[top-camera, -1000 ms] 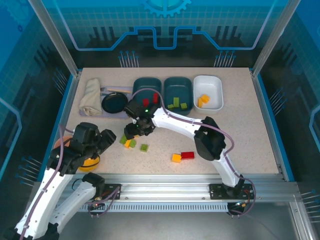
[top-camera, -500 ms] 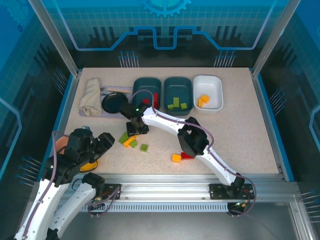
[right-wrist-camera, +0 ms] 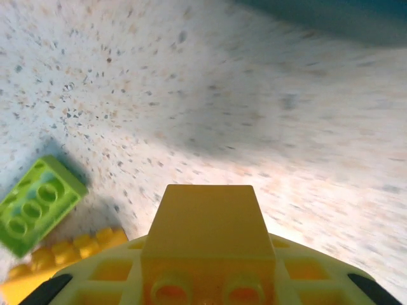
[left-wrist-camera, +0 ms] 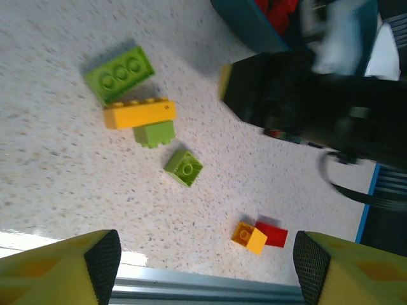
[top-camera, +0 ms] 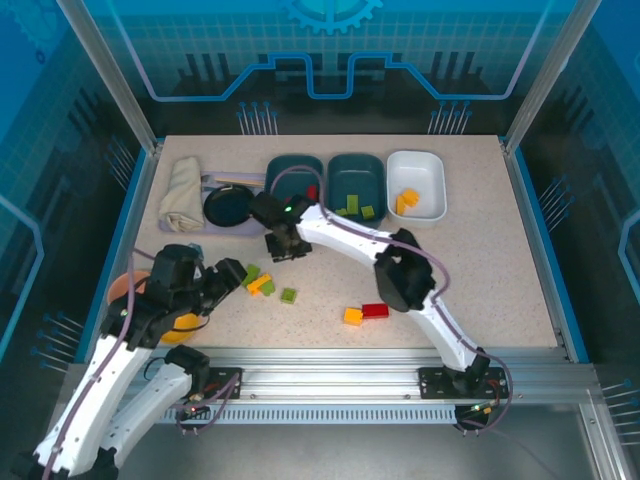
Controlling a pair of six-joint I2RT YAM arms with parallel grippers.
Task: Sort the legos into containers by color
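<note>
The robot's right gripper will release the yellow lego beside the yellow legos in the white tray (top-camera: 422,208), close to the front edge of the tray.
My right gripper (top-camera: 283,243) hangs over the table just in front of the left dark teal tray (top-camera: 283,166), shut on a yellow brick (right-wrist-camera: 208,232). Red bricks lie in that tray, green ones in the middle teal tray (top-camera: 356,161), yellow-orange ones in the white tray (top-camera: 432,170). My left gripper (top-camera: 228,274) is open and holds nothing; it sits just left of a loose cluster: a green brick (left-wrist-camera: 119,74), a long yellow brick (left-wrist-camera: 139,114), and two small green ones (left-wrist-camera: 154,133) (left-wrist-camera: 184,168). Farther right lie an orange brick (top-camera: 353,316) and a red brick (top-camera: 376,311), touching.
A round black dish (top-camera: 229,207) and a folded cloth (top-camera: 182,193) sit at the back left. Under my left arm are a yellow bowl (top-camera: 181,325) and an orange-pink cup (top-camera: 122,287). The metal rail (top-camera: 330,358) borders the near edge.
My right gripper closed on the yellow brick at the cluster and rose slightly toward the trays. My left gripper swung right, closer to the cluster.
</note>
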